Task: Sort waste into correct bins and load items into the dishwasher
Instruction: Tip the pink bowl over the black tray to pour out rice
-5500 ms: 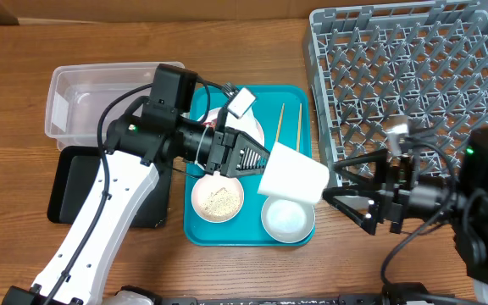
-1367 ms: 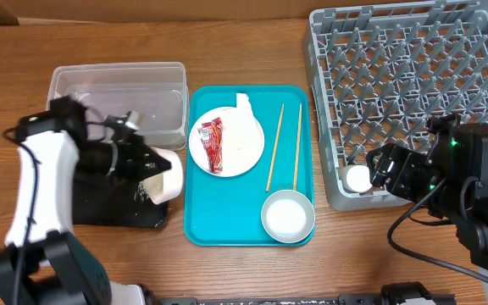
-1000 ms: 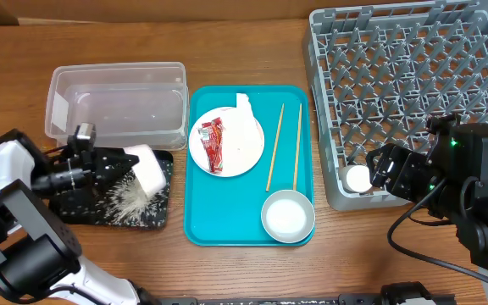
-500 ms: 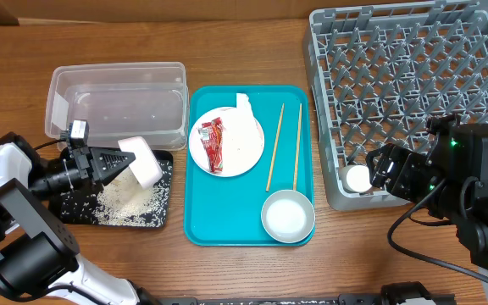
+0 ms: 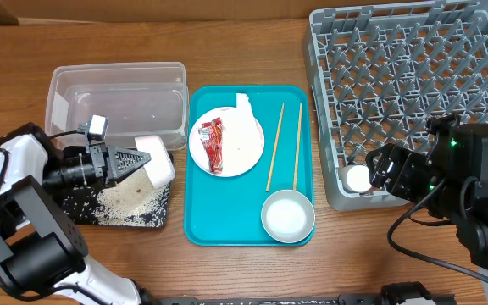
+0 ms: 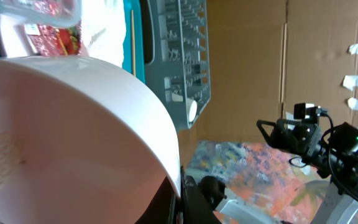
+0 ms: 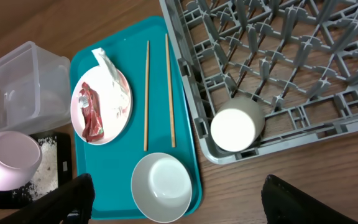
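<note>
The left gripper will release the pink bowl on the teal tray (image 5: 218,204), beside the white bowl.
My left gripper (image 5: 138,159) is shut on the rim of a pink bowl (image 5: 156,159), held tipped on its side over the black tray (image 5: 70,203), where loose white rice (image 5: 130,197) lies piled. The bowl fills the lower left of the left wrist view (image 6: 61,130). The white plate (image 5: 227,144) on the teal tray carries the red sauce packet (image 5: 212,142) and white napkin (image 5: 244,106). Two chopsticks (image 5: 285,146) lie beside it, a white bowl (image 5: 287,216) in front. The white cup (image 5: 358,179) lies in the grey rack (image 5: 413,85). My right gripper (image 7: 179,208) is open and empty near the rack's front corner.
The clear plastic tub (image 5: 117,106) stands behind the black tray, left of the teal serving tray (image 5: 202,229). The grey rack fills the right back of the table. Bare wooden table (image 5: 252,271) lies in front of the trays.
My left gripper has carried the bowl from the teal tray to the black tray and tipped it; rice now lies on the black tray. The cup went into the rack. The right arm has moved down and across.
</note>
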### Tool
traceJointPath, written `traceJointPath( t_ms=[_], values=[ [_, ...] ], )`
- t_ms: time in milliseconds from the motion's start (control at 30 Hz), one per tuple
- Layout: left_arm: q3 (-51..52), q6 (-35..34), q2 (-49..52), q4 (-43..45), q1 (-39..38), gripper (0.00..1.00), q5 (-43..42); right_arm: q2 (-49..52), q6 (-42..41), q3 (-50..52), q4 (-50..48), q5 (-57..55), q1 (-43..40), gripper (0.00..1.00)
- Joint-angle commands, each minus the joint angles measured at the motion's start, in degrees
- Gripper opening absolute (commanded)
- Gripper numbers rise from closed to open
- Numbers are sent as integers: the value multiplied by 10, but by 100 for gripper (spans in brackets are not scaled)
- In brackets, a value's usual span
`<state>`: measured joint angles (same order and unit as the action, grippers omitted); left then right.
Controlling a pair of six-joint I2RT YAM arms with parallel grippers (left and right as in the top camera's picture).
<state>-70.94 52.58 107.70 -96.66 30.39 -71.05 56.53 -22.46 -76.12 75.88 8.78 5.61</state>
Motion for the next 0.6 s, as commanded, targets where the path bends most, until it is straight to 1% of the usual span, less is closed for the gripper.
traceJointPath(
  t_ms=[0,133,233,333,400,500,533,567],
  values=[
    [-10,-56,-52,-3,-21,4,8,-2,-1,-12,-3,1,-2,88],
    [-30,-64,-102,-2,-34,4,39,-2,-1,-12,-3,2,-2,88],
    [-36,-96,-137,16,-22,4,87,-2,-1,-12,3,2,-2,88],
    [-36,-115,-148,49,1,4,103,-2,-1,-12,6,2,-2,88],
    [-34,-122,-147,55,18,4,94,-2,-1,-12,5,2,-2,88],
    [-31,-85,-144,57,39,4,60,-2,-1,-12,6,3,-2,88],
    [-28,-85,-142,67,45,4,46,-2,-1,-12,6,3,-2,88],
    [-24,-102,-139,67,49,4,23,-2,-1,-12,7,3,-2,88]
  ],
)
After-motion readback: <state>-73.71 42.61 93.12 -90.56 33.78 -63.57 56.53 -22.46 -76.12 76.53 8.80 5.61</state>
